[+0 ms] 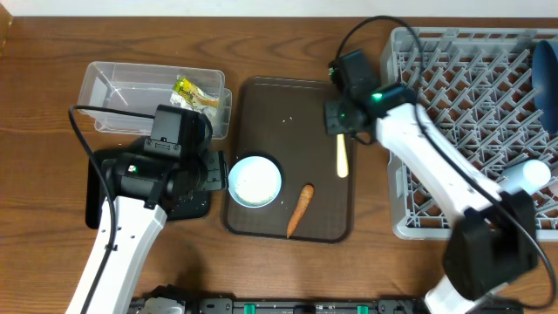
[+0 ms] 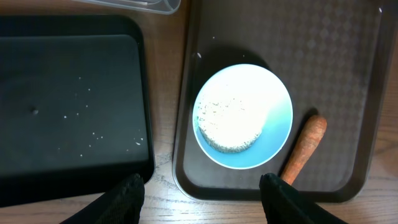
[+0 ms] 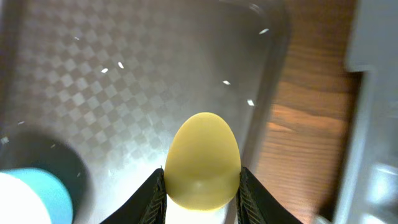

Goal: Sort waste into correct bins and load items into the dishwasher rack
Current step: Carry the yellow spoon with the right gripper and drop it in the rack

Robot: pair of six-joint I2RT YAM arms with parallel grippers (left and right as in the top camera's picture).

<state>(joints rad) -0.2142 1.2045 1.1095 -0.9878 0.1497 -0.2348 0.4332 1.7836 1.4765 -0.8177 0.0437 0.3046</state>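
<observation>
The light-blue bowl should be next for my left gripper, which will close on the bowl's rim (image 1: 280, 184) (image 2: 291, 123), on the side facing the orange carrot.
My right gripper (image 3: 202, 205) is shut on the bowl end of the pale yellow spoon (image 3: 203, 158), low over the dark brown tray; the spoon also shows in the overhead view (image 1: 343, 159). My left gripper (image 2: 202, 193) is open and empty, above the table edge between the black bin (image 2: 68, 93) and the tray. A small light-blue bowl (image 2: 244, 115) with white rice in it stands on the tray. An orange carrot (image 2: 305, 148) lies next to it. The yellow-green wrapper (image 1: 193, 92) lies in the clear tub (image 1: 113, 83). Loose rice grains (image 2: 93, 134) dot the black bin.
The dark brown tray (image 1: 288, 105) lies mid-table. The grey dishwasher rack (image 1: 471, 78) stands at the right and holds a blue plate (image 1: 545, 74) and a white cup (image 1: 532, 174). The left arm covers most of the black bin in the overhead view.
</observation>
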